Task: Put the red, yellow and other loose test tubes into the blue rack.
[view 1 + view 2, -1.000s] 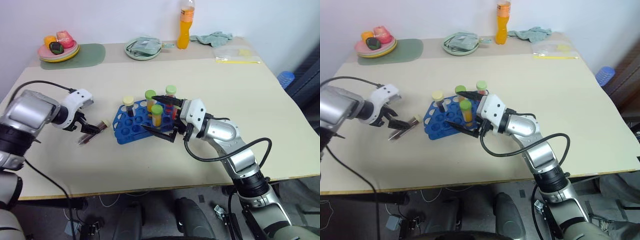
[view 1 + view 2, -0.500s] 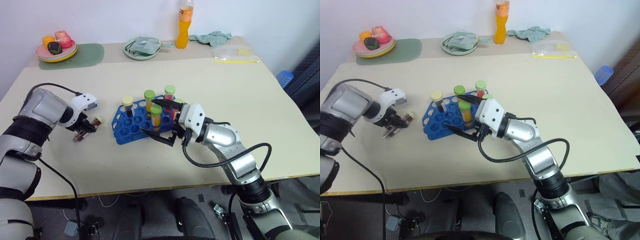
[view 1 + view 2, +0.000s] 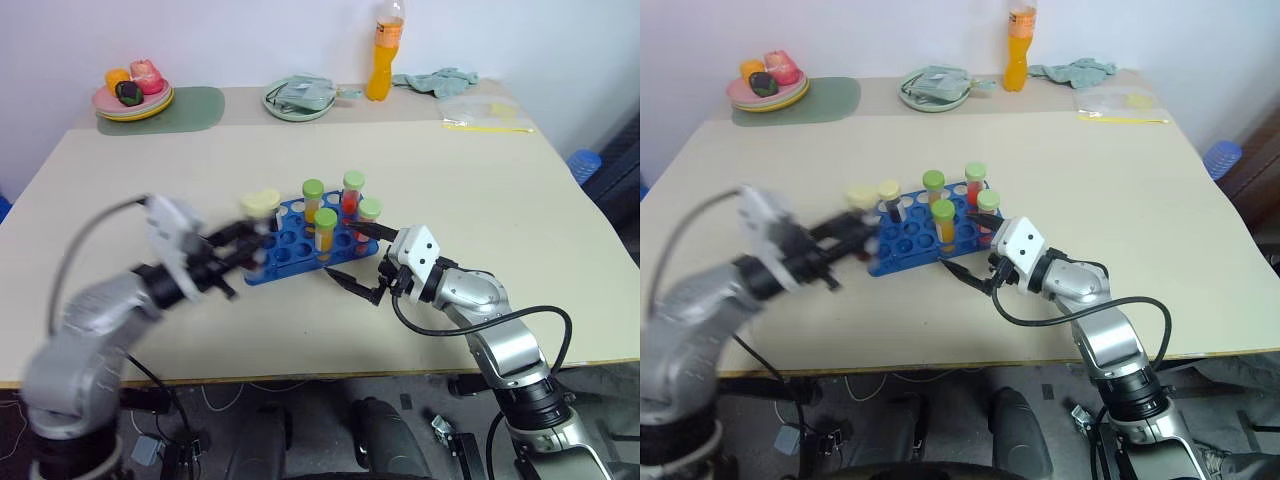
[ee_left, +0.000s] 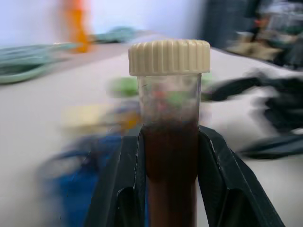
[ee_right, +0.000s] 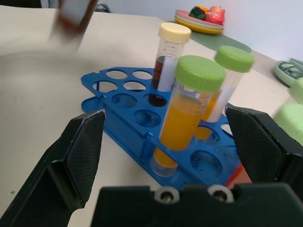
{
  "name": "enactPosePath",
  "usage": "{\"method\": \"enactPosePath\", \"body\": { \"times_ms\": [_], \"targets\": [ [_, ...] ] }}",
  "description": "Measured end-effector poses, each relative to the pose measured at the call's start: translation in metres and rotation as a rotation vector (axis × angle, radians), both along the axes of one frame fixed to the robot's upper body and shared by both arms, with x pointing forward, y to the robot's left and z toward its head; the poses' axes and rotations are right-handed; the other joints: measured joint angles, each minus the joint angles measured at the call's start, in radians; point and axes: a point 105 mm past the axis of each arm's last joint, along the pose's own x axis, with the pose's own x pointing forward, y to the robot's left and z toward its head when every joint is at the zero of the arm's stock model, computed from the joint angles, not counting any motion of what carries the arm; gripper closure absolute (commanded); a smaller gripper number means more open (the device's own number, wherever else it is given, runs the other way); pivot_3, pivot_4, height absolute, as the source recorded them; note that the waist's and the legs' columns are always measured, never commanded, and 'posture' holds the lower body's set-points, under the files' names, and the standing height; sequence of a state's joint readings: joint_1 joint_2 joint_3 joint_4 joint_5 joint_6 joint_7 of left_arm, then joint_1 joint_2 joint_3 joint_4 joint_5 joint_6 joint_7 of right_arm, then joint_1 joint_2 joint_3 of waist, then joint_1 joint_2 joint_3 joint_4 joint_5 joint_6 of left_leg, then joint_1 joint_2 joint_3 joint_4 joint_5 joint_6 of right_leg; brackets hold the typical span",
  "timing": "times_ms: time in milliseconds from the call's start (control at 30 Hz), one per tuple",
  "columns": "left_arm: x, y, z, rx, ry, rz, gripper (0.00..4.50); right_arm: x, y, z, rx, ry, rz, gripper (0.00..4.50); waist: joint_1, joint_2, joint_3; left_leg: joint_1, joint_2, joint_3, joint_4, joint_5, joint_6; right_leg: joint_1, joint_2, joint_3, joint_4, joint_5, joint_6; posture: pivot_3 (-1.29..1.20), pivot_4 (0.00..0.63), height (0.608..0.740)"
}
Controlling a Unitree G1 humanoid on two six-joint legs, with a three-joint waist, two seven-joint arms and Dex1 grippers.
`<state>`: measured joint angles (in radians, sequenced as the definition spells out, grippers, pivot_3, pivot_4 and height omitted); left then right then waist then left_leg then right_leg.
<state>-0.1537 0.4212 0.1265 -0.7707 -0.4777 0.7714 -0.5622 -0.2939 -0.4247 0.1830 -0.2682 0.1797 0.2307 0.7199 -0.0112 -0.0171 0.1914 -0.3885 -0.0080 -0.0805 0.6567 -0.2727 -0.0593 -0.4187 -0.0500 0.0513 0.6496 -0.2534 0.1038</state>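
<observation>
Next, my left gripper lets go of the cream-capped tube in the blue rack's front row (image 3: 282, 255), one empty hole away from the orange tube.
The blue rack (image 3: 296, 246) stands mid-table holding several upright tubes: green-capped ones with orange (image 3: 325, 232) and red (image 3: 352, 195) liquid, and a cream-capped dark one (image 3: 888, 194). My left gripper (image 3: 845, 240) is shut on a loose test tube (image 4: 169, 142) with a cream cap and dark red liquid, held upright in the air at the rack's left end. It is blurred in the eye views. My right gripper (image 3: 350, 283) stands open just in front of the rack's right part, fingertips short of the orange tube (image 5: 187, 113).
Along the far edge are a plate of fruit (image 3: 133, 95) on a green mat (image 3: 190, 106), a plate with a cloth (image 3: 300, 100), an orange bottle (image 3: 383, 50), a crumpled cloth (image 3: 440, 80) and a plastic bag (image 3: 485, 115). Bare tabletop lies right of the rack.
My left gripper shut on the tube lying on the table, lifted it and swung it right toward the rack. My right gripper sank slightly and stayed open. The camera also shifted.
</observation>
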Motion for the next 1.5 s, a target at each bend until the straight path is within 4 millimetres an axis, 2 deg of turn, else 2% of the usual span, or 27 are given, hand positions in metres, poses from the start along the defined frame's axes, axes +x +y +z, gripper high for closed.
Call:
{"method": "enactPosePath", "body": {
  "times_ms": [100,200,400,633,1033,1500],
  "targets": [
    [0.014,-0.015,-0.014,0.072,-0.025,0.106,3.33,0.001,0.0,-0.003,-0.001,0.012,-0.002,0.0,-0.006,0.001,0.0,0.008,0.001,0.001,-0.001,0.0,0.0,0.007,0.002,0.001,-0.001,0.0,-0.001,0.0,0.15,0.74],
    [0.032,-0.012,-0.03,0.161,-0.034,0.226,3.33,0.002,-0.001,-0.005,-0.004,0.02,-0.002,0.0,-0.009,0.001,0.0,0.014,0.002,0.002,-0.007,0.0,0.0,0.01,0.003,0.002,-0.002,-0.001,-0.001,0.0,0.15,0.74],
    [0.046,-0.014,-0.021,0.189,-0.131,0.279,3.33,0.003,-0.001,-0.006,-0.007,0.031,-0.003,0.0,-0.006,0.001,0.0,0.014,0.002,0.002,-0.007,0.0,0.0,0.01,0.003,0.001,-0.003,-0.001,-0.001,0.0,0.15,0.74],
    [0.055,-0.011,-0.024,0.204,-0.131,0.283,3.33,0.002,-0.002,-0.009,0.001,0.053,-0.024,0.0,-0.006,0.001,0.0,0.014,0.002,0.002,-0.007,0.0,0.0,0.01,0.003,0.001,-0.003,-0.001,-0.001,0.0,0.15,0.74],
    [0.054,-0.011,-0.031,0.135,-0.08,0.276,3.33,0.001,-0.001,-0.008,0.006,0.056,-0.031,0.0,-0.006,0.001,0.0,0.014,0.003,0.002,-0.007,0.0,0.0,0.01,0.003,0.001,-0.003,-0.001,-0.001,0.0,0.15,0.74],
    [0.053,-0.01,-0.047,-0.031,-0.19,0.3,3.33,0.001,0.003,-0.004,0.014,0.044,-0.022,0.0,-0.001,0.001,0.0,0.014,0.002,0.002,-0.007,0.0,0.0,0.011,0.002,0.001,-0.004,-0.001,-0.001,0.0,0.15,0.74]
  ]
}}
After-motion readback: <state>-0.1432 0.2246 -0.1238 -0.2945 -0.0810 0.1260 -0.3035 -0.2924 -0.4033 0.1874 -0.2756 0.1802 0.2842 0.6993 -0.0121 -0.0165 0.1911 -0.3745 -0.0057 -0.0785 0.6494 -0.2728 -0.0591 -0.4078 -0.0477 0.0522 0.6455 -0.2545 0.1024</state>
